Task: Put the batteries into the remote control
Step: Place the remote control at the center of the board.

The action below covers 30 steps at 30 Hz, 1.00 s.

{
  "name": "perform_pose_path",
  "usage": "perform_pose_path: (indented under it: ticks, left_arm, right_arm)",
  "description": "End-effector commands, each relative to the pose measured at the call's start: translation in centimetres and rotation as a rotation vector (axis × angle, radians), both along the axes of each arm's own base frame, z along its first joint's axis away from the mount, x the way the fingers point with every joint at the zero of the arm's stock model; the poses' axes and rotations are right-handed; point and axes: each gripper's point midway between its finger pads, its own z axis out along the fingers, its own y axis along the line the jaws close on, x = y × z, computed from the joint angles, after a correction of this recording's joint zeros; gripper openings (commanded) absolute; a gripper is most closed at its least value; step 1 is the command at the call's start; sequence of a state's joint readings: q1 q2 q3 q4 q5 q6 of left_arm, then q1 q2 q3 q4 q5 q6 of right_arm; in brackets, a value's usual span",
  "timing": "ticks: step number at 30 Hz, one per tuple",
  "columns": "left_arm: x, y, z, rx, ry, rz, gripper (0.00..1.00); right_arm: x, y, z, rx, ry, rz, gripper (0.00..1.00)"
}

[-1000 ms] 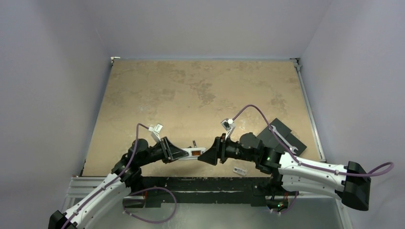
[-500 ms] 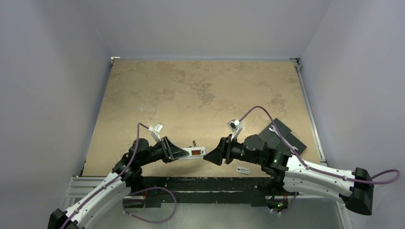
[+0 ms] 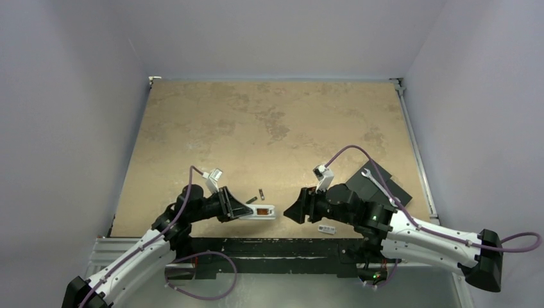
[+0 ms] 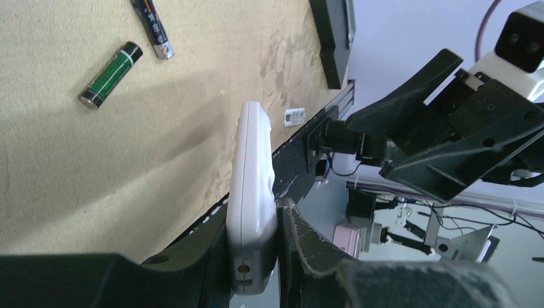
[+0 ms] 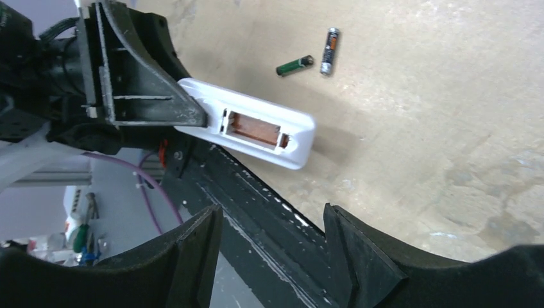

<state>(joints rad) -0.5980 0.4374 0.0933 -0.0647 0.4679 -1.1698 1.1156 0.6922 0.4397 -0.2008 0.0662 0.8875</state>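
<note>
My left gripper is carrying the remote control just above the table's near edge. Next, I let go of it with that gripper on the table (image 3: 257, 222) (image 4: 174, 183) between the green battery and the black front rail.
My left gripper (image 3: 242, 209) is shut on the remote control (image 3: 263, 211), a white oblong held just above the table's near edge. In the left wrist view the remote (image 4: 251, 173) shows edge-on, pinched between the fingers (image 4: 301, 244). The right wrist view shows its open compartment (image 5: 253, 128), copper-coloured inside and holding nothing. Two batteries lie on the table beyond it: a green one (image 5: 294, 65) (image 4: 110, 74) and a black one (image 5: 330, 51) (image 4: 153, 29). My right gripper (image 3: 292, 212) (image 5: 272, 221) stands open and holds nothing, a short gap to the right of the remote's free end.
A small white cover piece (image 3: 326, 229) lies at the table's near edge under the right arm. A stack of flat black pieces (image 3: 382, 183) sits at the right, behind the right arm. The black front rail (image 5: 282, 218) runs just below the remote.
My right gripper has pulled back to the right, away from the remote's end, and its jaws have widened slightly. The left gripper has kept its grip, with the remote a little lower.
</note>
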Motion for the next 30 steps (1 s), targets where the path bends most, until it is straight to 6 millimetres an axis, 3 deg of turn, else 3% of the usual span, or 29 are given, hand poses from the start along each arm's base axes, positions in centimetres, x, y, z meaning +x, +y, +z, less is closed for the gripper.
perform_pose_path:
  ticks: [1, 10, 14, 22, 30]
  left_arm:
    - [-0.7, -0.9, 1.8, -0.017, -0.048, -0.103, 0.00]
    - [-1.2, -1.4, 2.7, -0.046, -0.060, -0.150, 0.00]
    - [-1.5, -0.8, 1.0, -0.017, -0.005, -0.115, 0.00]
    - [-0.8, -0.8, 0.0, -0.022, 0.004, -0.077, 0.00]
    - [-1.1, -0.6, -2.9, 0.019, 0.052, -0.084, 0.07]
  right_arm:
    - [0.7, -0.8, 1.0, -0.039, -0.042, -0.030, 0.67]
    - [0.9, -1.0, 0.2, -0.133, -0.062, -0.002, 0.68]
    - [1.8, -1.2, -0.2, -0.211, -0.072, -0.029, 0.68]
    - [2.6, -0.2, -1.7, -0.252, -0.072, -0.031, 0.68]
    - [2.7, -0.1, -2.4, -0.259, -0.058, -0.040, 0.68]
